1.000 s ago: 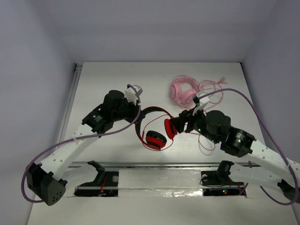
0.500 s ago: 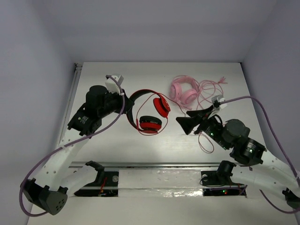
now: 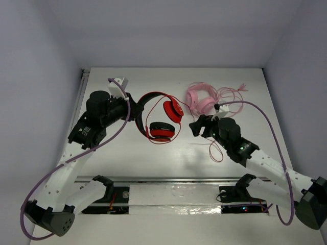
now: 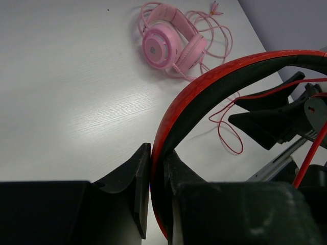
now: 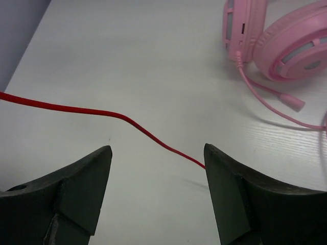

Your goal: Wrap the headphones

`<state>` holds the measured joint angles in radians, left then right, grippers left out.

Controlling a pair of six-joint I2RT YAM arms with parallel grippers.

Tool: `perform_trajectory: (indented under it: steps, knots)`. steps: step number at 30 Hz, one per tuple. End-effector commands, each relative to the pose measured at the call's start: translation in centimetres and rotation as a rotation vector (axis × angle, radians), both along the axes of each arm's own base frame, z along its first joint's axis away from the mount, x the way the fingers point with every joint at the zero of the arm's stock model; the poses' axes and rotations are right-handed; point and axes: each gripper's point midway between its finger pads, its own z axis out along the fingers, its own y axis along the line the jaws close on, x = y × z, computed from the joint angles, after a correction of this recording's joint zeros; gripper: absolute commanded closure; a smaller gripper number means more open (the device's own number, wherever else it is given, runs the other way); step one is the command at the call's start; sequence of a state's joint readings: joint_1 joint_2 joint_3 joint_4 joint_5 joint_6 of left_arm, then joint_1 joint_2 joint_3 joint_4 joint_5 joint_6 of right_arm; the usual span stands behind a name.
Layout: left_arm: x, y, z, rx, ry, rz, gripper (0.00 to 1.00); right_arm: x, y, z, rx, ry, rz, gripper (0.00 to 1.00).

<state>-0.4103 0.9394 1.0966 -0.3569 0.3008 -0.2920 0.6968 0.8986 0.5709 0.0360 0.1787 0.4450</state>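
The red cable is hanging loose around the cups of the red headphones, so my right gripper needs to pinch the part of the cable (image 3: 179, 129) close beside the lower cup before winding further.
The red headphones (image 3: 162, 130) hang tilted over the table's middle, one cup facing up and the other on edge. My left gripper (image 3: 136, 113) is shut on their red and black headband (image 4: 204, 87), pinched between the fingers of that gripper (image 4: 157, 153). The thin red cable (image 3: 217, 152) trails right and loops on the table. My right gripper (image 3: 196, 125) stands open just right of the cups. In the right wrist view, the cable (image 5: 117, 116) crosses the table just ahead of the tips of the open right gripper (image 5: 156, 149) and passes behind the right fingertip; nothing is held.
Pink headphones (image 3: 200, 99) with a tangled pink cable (image 3: 232, 97) lie at the back right, close behind my right gripper; they show again as the pink headphones (image 5: 276, 41) in the right wrist view. The table's left rail (image 3: 79, 102) runs beside my left arm.
The right gripper let go of the red ear cup, opened wide and drew back beside the cable. The left arm carried the headphones back and to the left.
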Motion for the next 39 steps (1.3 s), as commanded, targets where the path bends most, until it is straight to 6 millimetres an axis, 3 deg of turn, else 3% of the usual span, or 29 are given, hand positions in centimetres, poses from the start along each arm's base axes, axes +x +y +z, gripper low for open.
perform_trajectory:
  steps: [1,3,5,6,7,8,10,15,16,17,20,24,39]
  knots:
    - [-0.6,-0.6,5.3,-0.114,-0.117,-0.027,1.00,0.8,2.8,4.1,0.129,-0.121,0.115,0.21]
    - [-0.5,-0.5,5.5,-0.114,-0.122,-0.020,1.00,0.7,3.6,4.3,0.138,-0.127,0.149,0.25]
    - [0.0,0.0,5.3,-0.112,-0.117,0.021,1.00,-0.7,4.4,5.5,0.187,-0.141,0.230,0.35]
    - [0.2,0.1,5.1,-0.113,-0.114,0.038,1.00,-1.6,4.0,7.3,0.229,-0.178,0.242,0.41]
    - [0.5,0.3,5.0,-0.119,-0.109,0.059,1.00,-2.6,4.1,7.7,0.254,-0.177,0.275,0.52]
    - [0.8,0.3,4.9,-0.121,-0.105,0.071,1.00,-3.4,4.0,8.6,0.284,-0.190,0.296,0.80]
    - [1.3,0.4,4.5,-0.129,-0.100,0.094,1.00,-5.8,3.8,11.2,0.401,-0.221,0.361,0.99]
    - [2.7,0.2,3.3,-0.147,-0.068,0.129,1.00,-8.7,5.3,13.8,0.510,-0.211,0.485,0.96]
    - [2.9,0.2,3.2,-0.150,-0.067,0.141,1.00,-9.0,5.5,14.2,0.516,-0.219,0.499,0.87]
    - [3.1,0.2,2.9,-0.151,-0.060,0.149,1.00,-9.2,5.7,14.6,0.525,-0.224,0.512,0.68]
    - [3.8,0.5,1.9,-0.153,-0.043,0.185,1.00,-10.1,6.4,15.7,0.559,-0.239,0.560,0.54]
    - [4.3,0.0,0.7,-0.177,-0.013,0.189,1.00,-9.9,7.8,15.3,0.552,-0.213,0.588,0.53]
    - [4.1,-0.6,-1.9,-0.190,0.041,0.174,1.00,-6.9,7.4,16.1,0.569,-0.267,0.443,0.55]
